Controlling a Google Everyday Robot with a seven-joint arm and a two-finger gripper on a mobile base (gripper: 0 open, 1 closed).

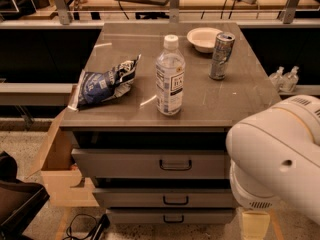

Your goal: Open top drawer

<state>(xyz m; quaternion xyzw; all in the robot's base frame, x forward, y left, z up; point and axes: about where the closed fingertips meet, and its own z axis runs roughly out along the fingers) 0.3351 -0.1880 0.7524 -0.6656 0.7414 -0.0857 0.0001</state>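
Next, my gripper should go to the top drawer's dark loop handle (176,168), just under the countertop, and close there to pull the drawer open.
The top drawer (150,163) is the widest of three grey drawer fronts under the countertop, with a dark loop handle (175,164) at its middle. A dark gap shows above its front panel, and I cannot tell whether it is pulled out at all. My white arm (280,154) fills the lower right and hides the right ends of the drawers. The gripper is partly in view at the bottom edge.
On the grey countertop (225,104) stand a water bottle (169,76), a crumpled blue snack bag (105,83), a can (221,55) and a white bowl (204,38). A cardboard box (60,169) sits left of the cabinet. Cables (82,226) lie on the floor.
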